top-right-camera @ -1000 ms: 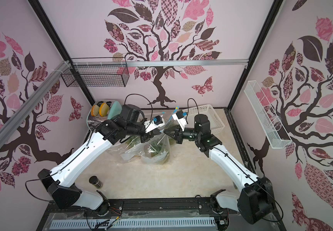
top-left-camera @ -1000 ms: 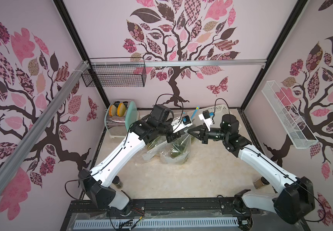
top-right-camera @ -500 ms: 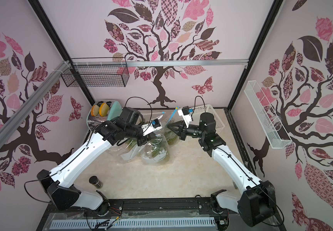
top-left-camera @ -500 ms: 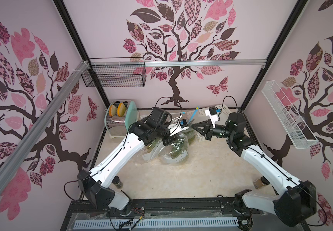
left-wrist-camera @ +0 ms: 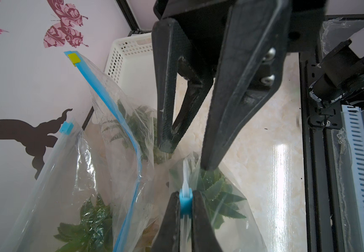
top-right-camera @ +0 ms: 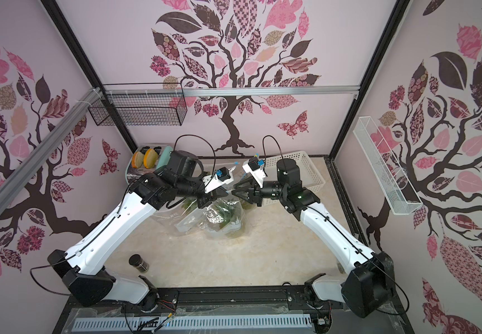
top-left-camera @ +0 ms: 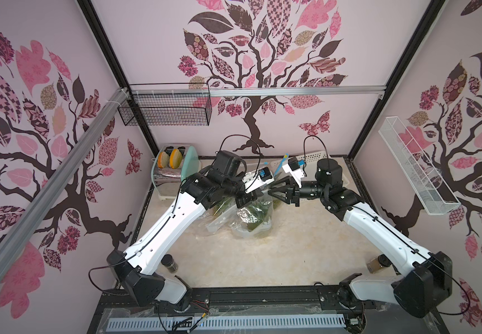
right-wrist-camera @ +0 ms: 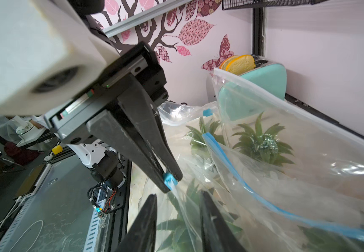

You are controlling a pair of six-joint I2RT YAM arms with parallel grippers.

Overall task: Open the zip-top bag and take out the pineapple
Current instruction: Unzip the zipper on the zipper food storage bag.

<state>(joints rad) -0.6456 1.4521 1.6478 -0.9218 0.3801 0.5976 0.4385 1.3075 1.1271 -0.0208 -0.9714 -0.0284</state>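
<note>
Next, my right gripper pinches the top edge's end (left-wrist-camera: 186, 168), as the bag's top edge lies loose between its open fingers, before my left gripper pulls the bag's slider.
My left gripper (left-wrist-camera: 185, 196) is shut on the blue slider (left-wrist-camera: 185, 203) of a clear zip-top bag (top-left-camera: 251, 219), which stands among the bags at mid-table. The pineapple (left-wrist-camera: 216, 196) shows inside it as green spiky leaves. In the right wrist view, the left gripper (right-wrist-camera: 170, 181) pinches the slider (right-wrist-camera: 169, 179) just above my right gripper (right-wrist-camera: 177, 194). The right gripper is open, and the bag's top edge runs between its fingers. In both top views the two grippers meet tip to tip over the bag (top-right-camera: 222, 217): the left gripper (top-right-camera: 223, 193) and the right gripper (top-right-camera: 234, 192).
More clear bags holding pineapples lean beside it, one with a blue zip strip (left-wrist-camera: 119, 122), another (left-wrist-camera: 67, 174) further off. A teal toaster (top-left-camera: 173, 170) with bread stands back left. A white basket (top-right-camera: 300, 170) sits back right. Small jars (top-left-camera: 169, 261) (top-left-camera: 375, 264) stand near the arm bases.
My right gripper's jaws have parted from shut. That arm drew back to the right, then came in again toward the slider. The left gripper has kept its hold.
</note>
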